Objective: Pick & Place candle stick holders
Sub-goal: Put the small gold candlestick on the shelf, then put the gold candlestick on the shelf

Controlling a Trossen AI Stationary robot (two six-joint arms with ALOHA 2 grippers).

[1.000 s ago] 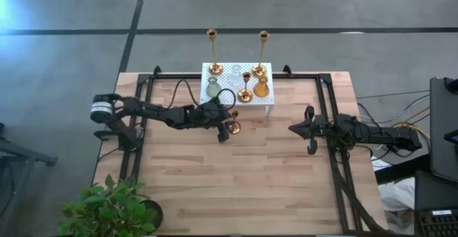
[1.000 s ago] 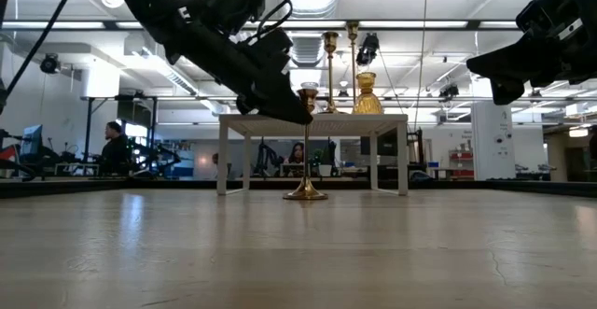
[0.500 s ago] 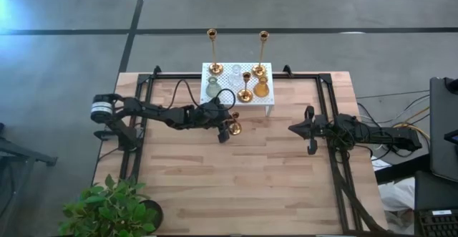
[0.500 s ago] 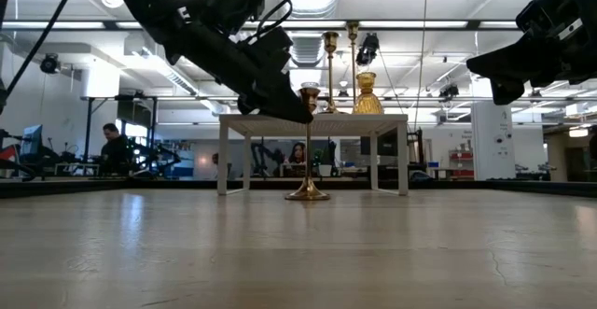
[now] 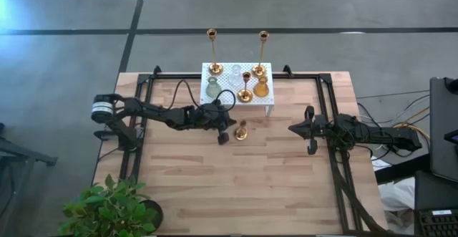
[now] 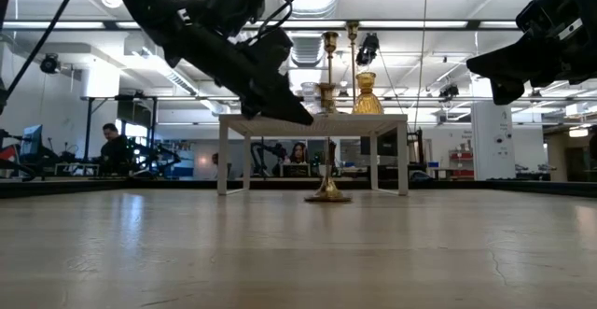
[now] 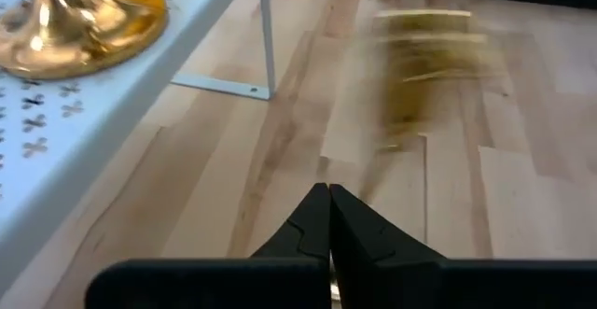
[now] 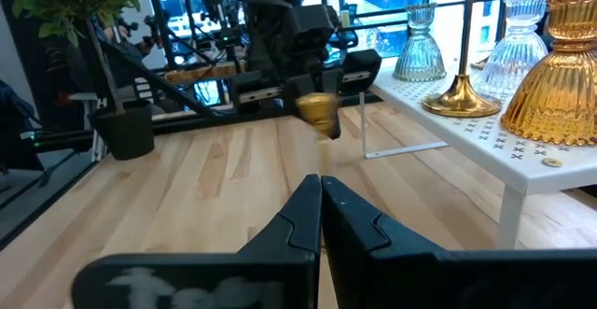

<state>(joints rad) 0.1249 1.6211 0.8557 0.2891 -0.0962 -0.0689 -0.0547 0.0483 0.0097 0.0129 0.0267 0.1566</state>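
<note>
My left gripper is closed on air next to the short brass holder. It should open and reach farther so that it can close on the holder's stem (image 6: 328,152).
A short brass holder (image 5: 241,130) stands upright on its round base on the bare table, in front of the white perforated stand (image 5: 266,68). It is blurred in the left wrist view (image 7: 424,76) and the right wrist view (image 8: 319,111). My left gripper (image 5: 224,135) is shut and empty just left of it, apart from it (image 7: 329,197). On the stand are two tall brass sticks (image 5: 212,51) (image 5: 262,51), a second short brass holder (image 5: 245,88), and amber (image 5: 261,88), clear (image 5: 235,72) and grey-green (image 5: 213,87) glass holders. My right gripper (image 5: 309,131) is shut and empty (image 8: 320,197).
A potted plant (image 5: 107,208) stands at the table's near left corner. A black frame rail (image 5: 329,108) runs around the work area. Bare wood lies between the two grippers and toward the near edge.
The short brass holder on the table has slid toward the table's right edge, away from my left gripper's fingertips. It is still upright on its base.
</note>
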